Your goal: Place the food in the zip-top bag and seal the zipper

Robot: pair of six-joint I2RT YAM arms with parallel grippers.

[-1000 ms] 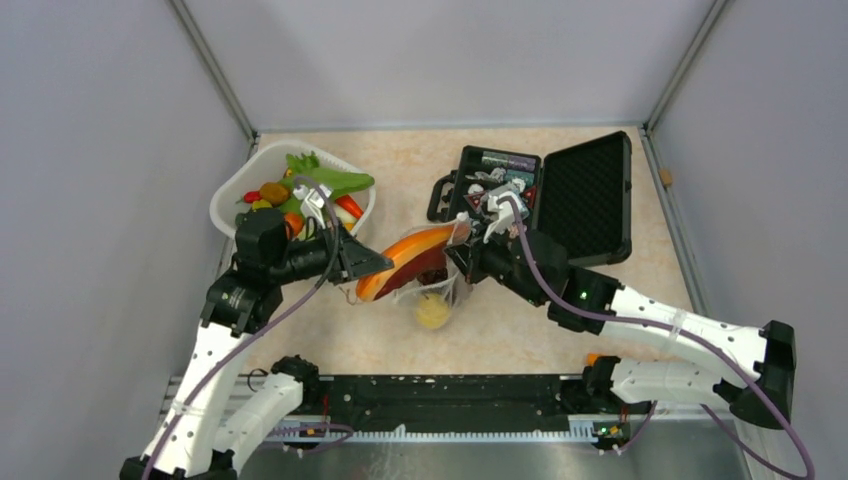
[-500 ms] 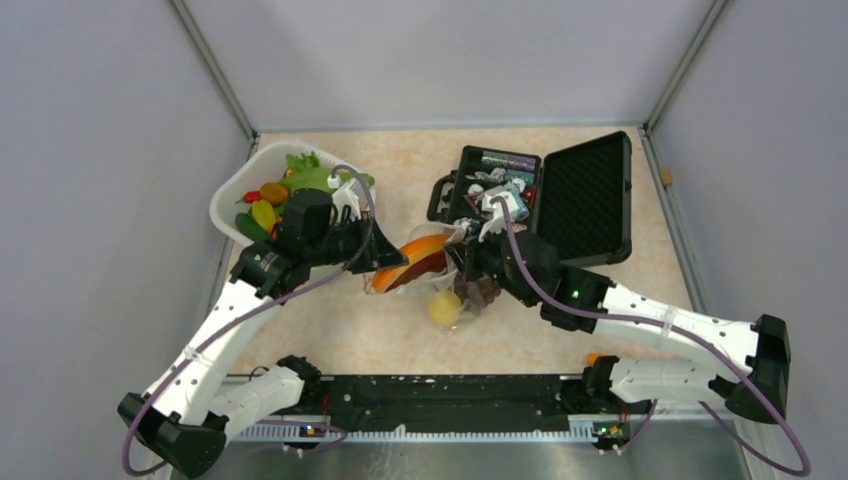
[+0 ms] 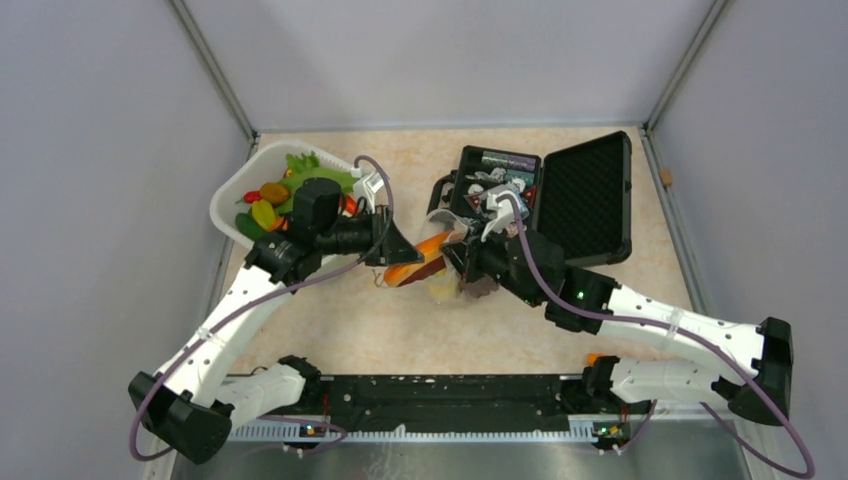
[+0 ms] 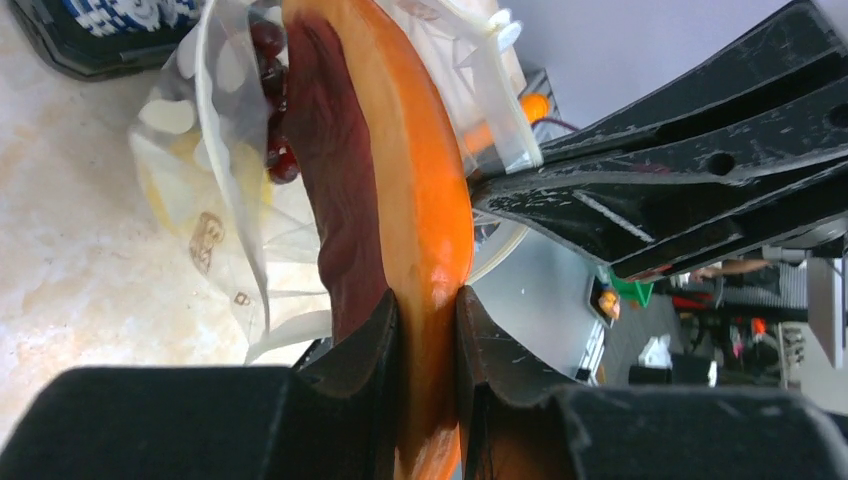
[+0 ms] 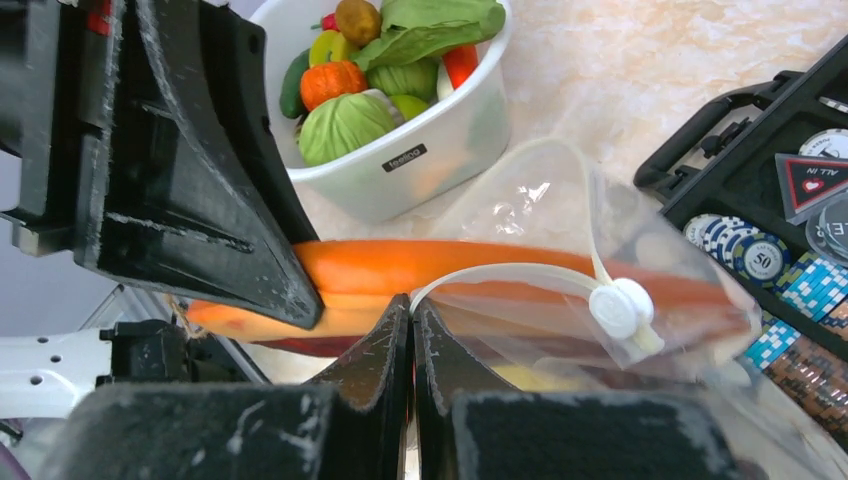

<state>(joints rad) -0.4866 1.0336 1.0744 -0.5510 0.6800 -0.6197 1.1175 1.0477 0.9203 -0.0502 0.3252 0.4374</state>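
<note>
Next, my left gripper lets go of the orange and dark red toy hot dog across the long green vegetable in the white basket [image 3: 308,183].
My left gripper [image 3: 400,250] is shut on a long orange and dark red toy hot dog, gripped near one end [image 4: 425,300]. The hot dog's other end reaches into the open mouth of the clear dotted zip-top bag [image 3: 458,285]. My right gripper [image 3: 462,262] is shut on the bag's mouth edge at the whitish zipper strip [image 5: 500,272], and its fingertips meet on the strip [image 5: 412,303]. A white slider [image 5: 615,308] sits on the strip. Dark grapes [image 4: 270,70] and a yellow lemon [image 5: 540,375] lie inside the bag. More toy food [image 5: 345,120] fills the white basket [image 3: 232,195].
An open black hard case [image 3: 585,195] with poker chips [image 5: 745,255] stands right behind the bag. The white basket stands at the back left, against the left wall. The two grippers are almost touching over the middle of the table.
My left arm has moved right and pushed the hot dog further into the bag. The bag has shifted up toward the case, and the lemon shows less.
</note>
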